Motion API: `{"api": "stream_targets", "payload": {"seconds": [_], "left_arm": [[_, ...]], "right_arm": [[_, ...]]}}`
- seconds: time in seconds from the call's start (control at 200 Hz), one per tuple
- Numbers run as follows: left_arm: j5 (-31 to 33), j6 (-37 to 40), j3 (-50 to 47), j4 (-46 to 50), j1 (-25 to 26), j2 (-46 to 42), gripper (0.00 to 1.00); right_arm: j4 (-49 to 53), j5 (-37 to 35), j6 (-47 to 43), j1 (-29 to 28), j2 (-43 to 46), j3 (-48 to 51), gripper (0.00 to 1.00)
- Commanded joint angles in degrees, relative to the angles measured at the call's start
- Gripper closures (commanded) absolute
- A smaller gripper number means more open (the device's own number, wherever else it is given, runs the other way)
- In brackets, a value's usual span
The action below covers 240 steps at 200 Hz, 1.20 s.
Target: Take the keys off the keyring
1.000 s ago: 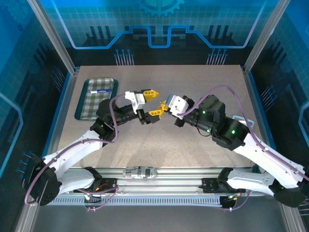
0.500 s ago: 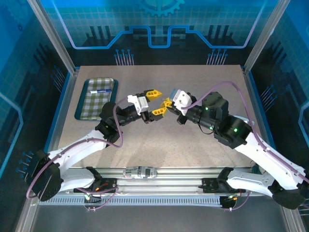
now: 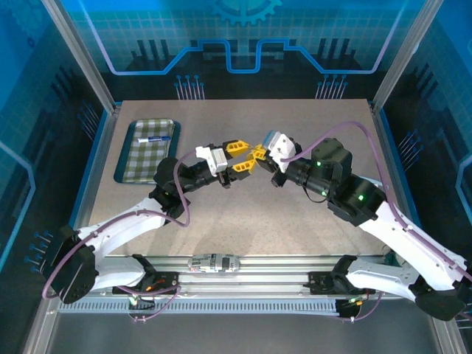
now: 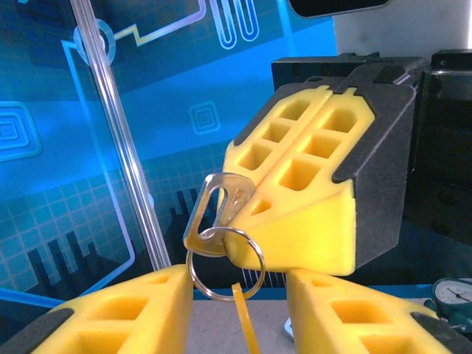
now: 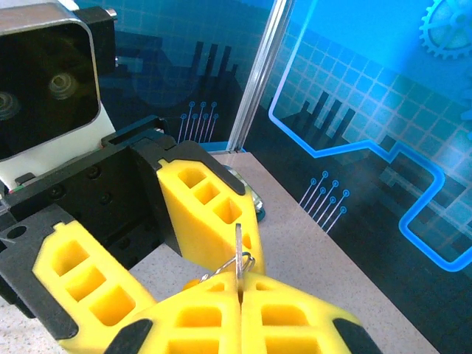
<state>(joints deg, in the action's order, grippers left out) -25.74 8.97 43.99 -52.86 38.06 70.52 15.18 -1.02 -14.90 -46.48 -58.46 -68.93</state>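
Observation:
My left gripper will grab the dangling yellow-orange tag [image 4: 245, 318] and pull the keyring tight, because the keyring hangs loose from the key's head.
My right gripper [image 5: 241, 284] is shut on a silver key [image 5: 238, 247], whose blade stands up edge-on from between the yellow pads. From the left wrist, the key's slotted head [image 4: 221, 203] sticks out of the right gripper's fingers [image 4: 310, 192]. A silver keyring [image 4: 225, 262] hangs through that head, with a thin yellow-orange tag [image 4: 247, 317] dangling from it. My left gripper [image 4: 237, 284] is open, one finger on each side of the ring, with a gap on the right side. From above, the left gripper [image 3: 240, 156] and right gripper [image 3: 259, 153] meet tip to tip over the table's middle.
A checked tray [image 3: 144, 158] holding a small white and blue item [image 3: 153, 138] lies at the back left. A small round gauge [image 4: 453, 295] sits on the table by the right arm. Metal frame posts and blue panels wall the table.
Both grippers have shifted slightly to the right. The left gripper's jaws have narrowed around the hanging ring. The right gripper stays shut on the key.

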Motion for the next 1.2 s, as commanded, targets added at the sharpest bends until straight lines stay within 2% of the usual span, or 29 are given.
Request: {"api": "stream_targets", "payload": {"seconds": [0.0, 0.2, 0.515, 0.585, 0.655, 0.711, 0.736, 0.876, 1.196], "left_arm": [[-0.66, -0.65, 1.54, -4.26, 1.31, 0.48, 0.61], [0.82, -2.89, 2.41, -4.18, 1.28, 0.01, 0.71], [3.13, -3.55, 4.9, 3.83, 1.31, -1.87, 0.83], [2.67, -3.01, 5.9, 5.96, 1.31, -1.97, 0.82], [2.6, -3.12, 6.05, 5.41, 1.27, -1.71, 0.77], [3.39, -3.48, 5.94, 4.52, 1.31, -1.62, 0.57], [3.66, -3.45, 5.79, 3.77, 1.3, -1.53, 0.55], [3.86, -3.26, 5.55, 2.41, 1.3, -1.02, 0.53], [2.54, -2.39, 4.43, -3.95, 1.22, 0.58, 0.59]], "right_arm": [[0.29, 4.09, 1.69, -0.14, -0.69, 0.34, 1.0], [0.29, 4.6, 2.58, 0.26, -0.69, 0.94, 1.0], [-0.4, 5.2, 3.12, 0.7, -0.06, 1.95, 1.0], [-0.59, 5.67, 3.31, 0.76, 0.02, 2.04, 1.0], [-0.84, 5.67, 3.29, 0.71, 0.03, 2.21, 1.0], [-0.94, 5.97, 3.6, 0.79, 0.04, 2.28, 1.0], [-1.09, 6.11, 3.73, 0.78, 0.05, 2.38, 1.0], [-1.47, 6.7, 4.33, 1.18, 0.27, 2.57, 1.0], [-1.97, 8.31, 5.66, 1.73, 0.88, 3.62, 1.0]]}}
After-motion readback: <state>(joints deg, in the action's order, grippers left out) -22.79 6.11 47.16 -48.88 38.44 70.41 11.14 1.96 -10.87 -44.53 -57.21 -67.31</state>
